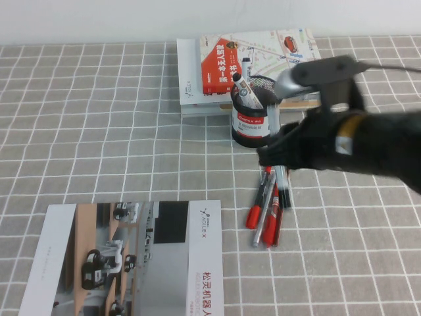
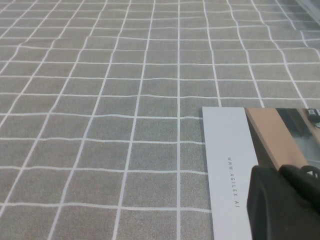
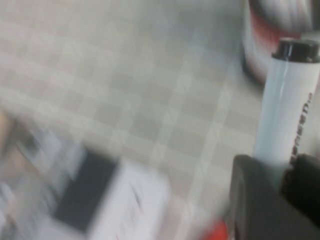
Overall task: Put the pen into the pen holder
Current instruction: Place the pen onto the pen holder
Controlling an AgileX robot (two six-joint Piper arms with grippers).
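Observation:
Next, my right gripper releases the pen inside the pen holder (image 1: 270, 91), so that it is let go beside the white markers that are leaning there.
My right gripper (image 1: 273, 146) hovers just in front of the pen holder (image 1: 252, 120), a black mesh cup with a red-and-white label. In the right wrist view the gripper (image 3: 284, 172) is shut on the pen (image 3: 289, 100), a thick white marker with a black end and dark lettering, which points toward the blurred holder (image 3: 265, 42). In the high view the gripper hides only the middle of the held pen. Another white black-capped marker (image 1: 247, 89) leans inside the holder. My left gripper (image 2: 283, 174) is out of the high view, shut and empty above the brochure's corner.
Several loose red-capped and grey pens (image 1: 268, 205) lie on the checked cloth under my right arm. A stack of books (image 1: 217, 66) lies behind the holder. A brochure (image 1: 131, 263) lies at the front left and also shows in the left wrist view (image 2: 232, 165).

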